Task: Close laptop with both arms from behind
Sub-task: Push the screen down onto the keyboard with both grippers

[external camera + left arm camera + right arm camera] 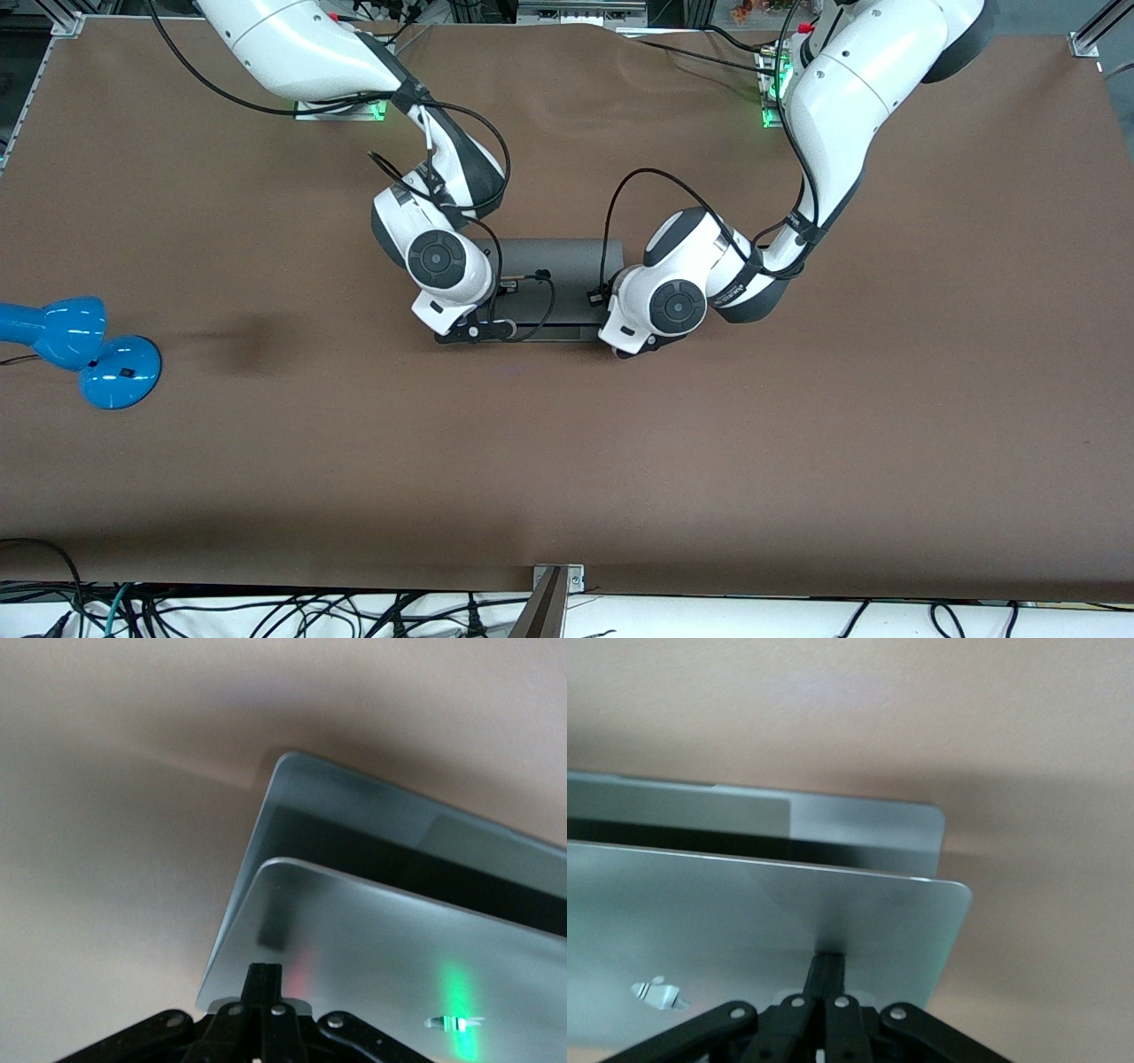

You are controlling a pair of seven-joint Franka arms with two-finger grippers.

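The lid will lie flat on the grey laptop's base [544, 289] once my left gripper releases it.
The grey laptop [554, 261] stands mid-table, partly open, its lid leaning down over the keyboard. Both grippers rest against the outside of the lid. My left gripper [627, 348] is at the lid's corner toward the left arm's end. In the left wrist view its shut fingertips [264, 979] touch the lid [399, 966] above the base [354, 797]. My right gripper [469, 332] is at the other corner. In the right wrist view its shut fingertips [827, 967] press the lid [762, 912] beside the apple logo [660, 994]. The keyboard and screen are hidden.
A blue desk lamp [80, 350] stands at the right arm's end of the brown table [797, 461]. Black cables loop from both wrists over the laptop. The table's front edge has a metal bracket [556, 580].
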